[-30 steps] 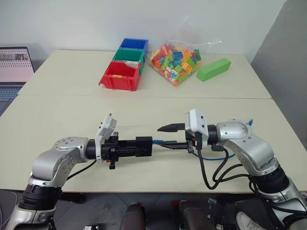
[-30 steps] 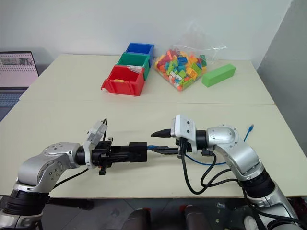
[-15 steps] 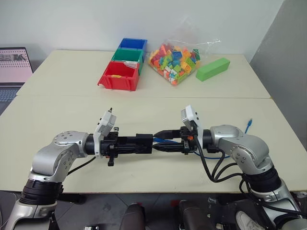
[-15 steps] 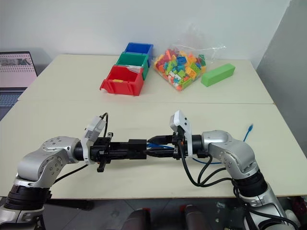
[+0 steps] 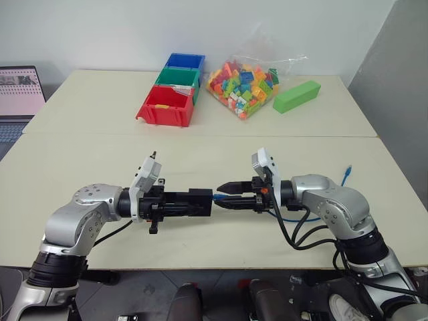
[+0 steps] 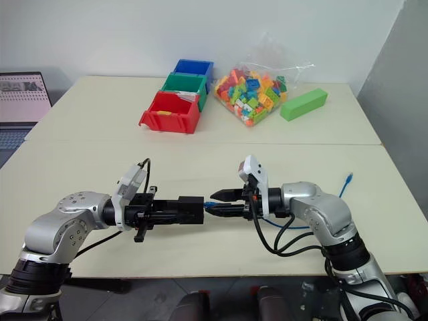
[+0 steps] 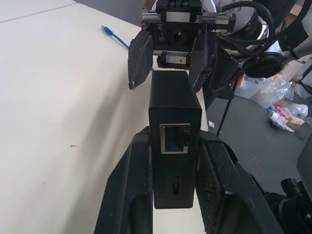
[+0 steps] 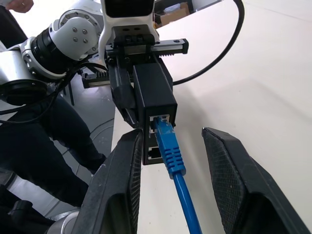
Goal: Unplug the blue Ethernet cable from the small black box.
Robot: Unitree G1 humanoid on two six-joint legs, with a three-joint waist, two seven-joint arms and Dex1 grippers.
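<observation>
The plug of the blue Ethernet cable sits at a slant between my right gripper's open fingers. I will line my right gripper up and grip the plug's body [image 8: 173,158] before I pull.
My left gripper [image 5: 192,202] is shut on the small black box [image 5: 199,202] and holds it level above the table, with one finger on each side of the box [image 7: 173,112]. The blue Ethernet cable [image 8: 170,151] is plugged into the upper port on the box face turned toward my right arm. My right gripper [image 5: 219,195] is open, its fingers flanking the plug with a gap on each side. From there the cable runs back under the right arm, and its free end [image 5: 346,175] lies on the table at the right.
Red [image 5: 166,107], green [image 5: 179,78] and blue [image 5: 186,61] bins stand at the back of the table beside a bag of coloured bricks [image 5: 242,83] and a green block [image 5: 297,96]. A laptop [image 5: 20,90] sits at the far left. The table's front edge lies just below both arms.
My right wrist has rolled and the gripper has come in to the box, so its fingers now sit either side of the plug. The left gripper and the box have kept still.
</observation>
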